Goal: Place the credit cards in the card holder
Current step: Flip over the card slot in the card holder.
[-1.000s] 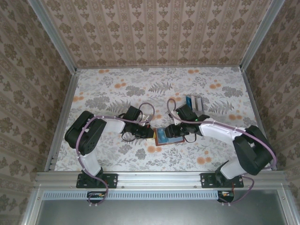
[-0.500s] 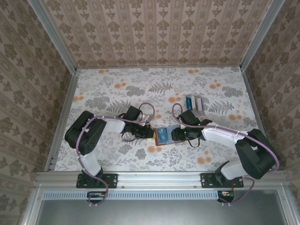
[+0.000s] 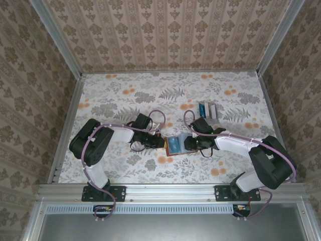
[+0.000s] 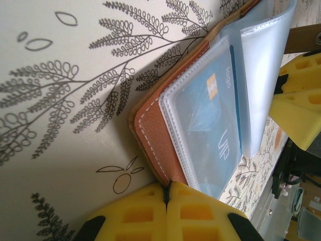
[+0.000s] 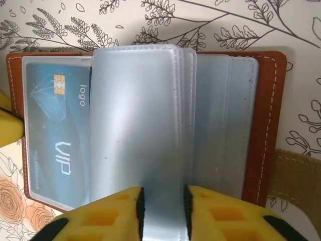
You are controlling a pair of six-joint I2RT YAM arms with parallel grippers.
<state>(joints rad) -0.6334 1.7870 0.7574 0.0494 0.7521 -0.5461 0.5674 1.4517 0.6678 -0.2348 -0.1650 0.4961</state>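
The clear sleeves stand half turned beside the VIP card; my right gripper should fold their free edge (image 5: 181,118) over it toward my left gripper.
The reddish-brown card holder (image 3: 176,146) lies open on the table between both grippers. A blue credit card (image 5: 55,135) marked "VIP" sits inside its left clear sleeve, and shows again in the left wrist view (image 4: 210,130). My left gripper (image 4: 168,193) is shut on the leather edge (image 4: 155,135) of the holder's left side (image 3: 164,143). My right gripper (image 5: 161,206) hovers at the holder's right part (image 3: 193,144), jaws narrowly apart over the upright clear sleeves (image 5: 140,115). More credit cards (image 3: 207,109) lie in a small stack behind the right arm.
The holder's tan closing strap (image 5: 296,175) sticks out to the right. The floral tabletop (image 3: 150,90) is enclosed by patterned walls and metal rails (image 3: 70,120). The right gripper's yellow fingers (image 4: 301,95) show at the edge of the left wrist view.
The right gripper has slid a little to the right and nearer across the open holder. The left gripper has kept its hold in place.
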